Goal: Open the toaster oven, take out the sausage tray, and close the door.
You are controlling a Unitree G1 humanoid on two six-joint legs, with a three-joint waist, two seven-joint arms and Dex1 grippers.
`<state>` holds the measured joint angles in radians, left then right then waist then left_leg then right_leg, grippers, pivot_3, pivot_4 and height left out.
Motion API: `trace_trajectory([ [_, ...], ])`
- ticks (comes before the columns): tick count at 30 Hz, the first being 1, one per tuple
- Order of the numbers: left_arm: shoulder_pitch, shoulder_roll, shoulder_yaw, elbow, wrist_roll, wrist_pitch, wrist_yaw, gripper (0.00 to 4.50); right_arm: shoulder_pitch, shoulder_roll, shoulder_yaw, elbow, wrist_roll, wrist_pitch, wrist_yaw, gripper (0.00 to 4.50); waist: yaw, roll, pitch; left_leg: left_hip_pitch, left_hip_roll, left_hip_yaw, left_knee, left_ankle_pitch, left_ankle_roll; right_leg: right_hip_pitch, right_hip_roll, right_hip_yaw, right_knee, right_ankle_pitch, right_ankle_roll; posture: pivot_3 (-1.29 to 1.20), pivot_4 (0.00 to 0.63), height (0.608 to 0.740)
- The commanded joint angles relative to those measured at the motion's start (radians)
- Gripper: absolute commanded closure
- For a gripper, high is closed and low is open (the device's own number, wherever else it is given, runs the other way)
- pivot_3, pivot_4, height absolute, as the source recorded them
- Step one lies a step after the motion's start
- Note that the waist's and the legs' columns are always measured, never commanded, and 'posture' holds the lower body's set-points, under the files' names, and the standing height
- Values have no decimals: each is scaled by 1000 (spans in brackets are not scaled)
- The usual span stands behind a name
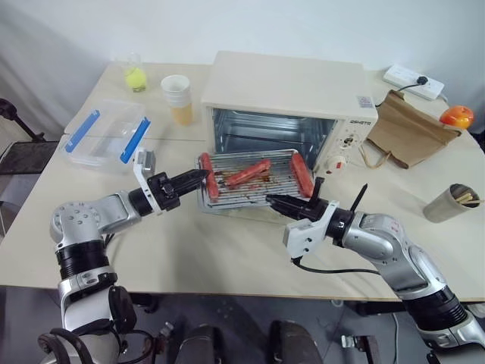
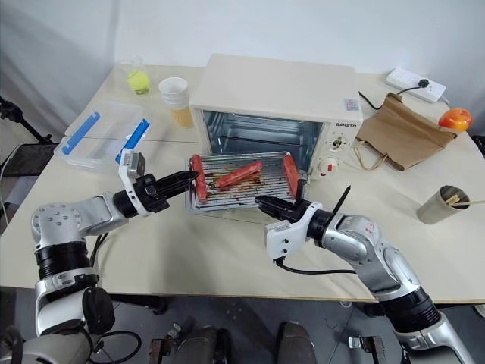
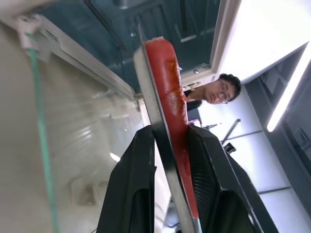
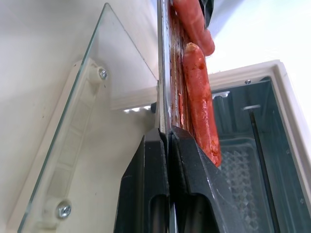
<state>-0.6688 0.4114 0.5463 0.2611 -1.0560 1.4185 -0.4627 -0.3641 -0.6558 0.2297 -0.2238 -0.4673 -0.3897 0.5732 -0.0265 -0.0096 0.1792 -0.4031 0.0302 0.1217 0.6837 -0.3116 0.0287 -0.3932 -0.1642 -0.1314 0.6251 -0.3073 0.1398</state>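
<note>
The end sausage and the tray's rim are pinched together in my left gripper's fingers, so next I open them and take the tray's rim alone (image 1: 200,196) before I move the tray.
The cream toaster oven (image 1: 288,85) stands at the table's back with its cavity open. Its glass door (image 4: 73,126) lies folded down in front. The shiny sausage tray (image 1: 254,188) is out in front of the opening, above the door, with three reddish sausages (image 1: 248,173) on it. My left gripper (image 1: 198,177) is at the tray's left end, with its fingers (image 3: 141,170) closed over the rim and the end sausage (image 3: 170,82). My right gripper (image 1: 274,201) is shut on the tray's front edge (image 4: 165,97).
A clear plastic box with blue clips (image 1: 106,135) lies at the left. Stacked paper cups (image 1: 176,97) and a glass (image 1: 135,74) stand behind it. A brown paper bag (image 1: 405,129), an orange fruit (image 1: 457,116), a power strip (image 1: 413,78) and a cup of sticks (image 1: 451,201) are at the right. A person (image 3: 221,90) stands beyond.
</note>
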Motion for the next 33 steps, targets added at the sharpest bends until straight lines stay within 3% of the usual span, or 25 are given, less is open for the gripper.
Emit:
trace_trajectory([
  [1,13,27,10,-65,-25,-41,-39,2306,-7,-12,-24,-9,9,-8,-7,4500,0,0,0,0,0,0,0,0,0,0,0,0,0,0,0,0,150,740],
  [2,20,38,5,-65,-19,-45,-48,2002,-7,-12,-24,-8,9,-8,-7,4500,0,0,0,0,0,0,0,0,0,0,0,0,0,0,0,0,150,740],
  [10,30,87,-21,-16,24,-67,-33,2002,-11,-10,-24,2,12,-15,-5,4500,0,0,0,0,0,0,0,0,0,0,0,0,0,0,0,0,150,740],
  [22,11,25,-96,-4,27,-65,-43,2002,-24,-9,-21,4,21,-27,-2,4500,0,0,0,0,0,0,0,0,0,0,0,0,0,0,0,0,150,740],
  [25,-3,19,-100,13,37,-68,-37,2578,-24,-11,-24,3,23,-27,-1,4500,0,0,0,0,0,0,0,0,0,0,0,0,0,0,0,0,150,740],
  [31,-20,13,-131,32,50,-60,-41,4291,-28,-8,-26,-1,27,-26,-1,4500,0,0,0,0,0,1,0,0,0,0,0,0,0,0,0,0,150,740],
  [33,-35,-4,-129,37,38,-48,-30,4492,-26,-8,-27,-2,28,-27,0,4500,1,0,0,0,0,0,0,0,0,0,0,0,0,0,0,0,150,740],
])
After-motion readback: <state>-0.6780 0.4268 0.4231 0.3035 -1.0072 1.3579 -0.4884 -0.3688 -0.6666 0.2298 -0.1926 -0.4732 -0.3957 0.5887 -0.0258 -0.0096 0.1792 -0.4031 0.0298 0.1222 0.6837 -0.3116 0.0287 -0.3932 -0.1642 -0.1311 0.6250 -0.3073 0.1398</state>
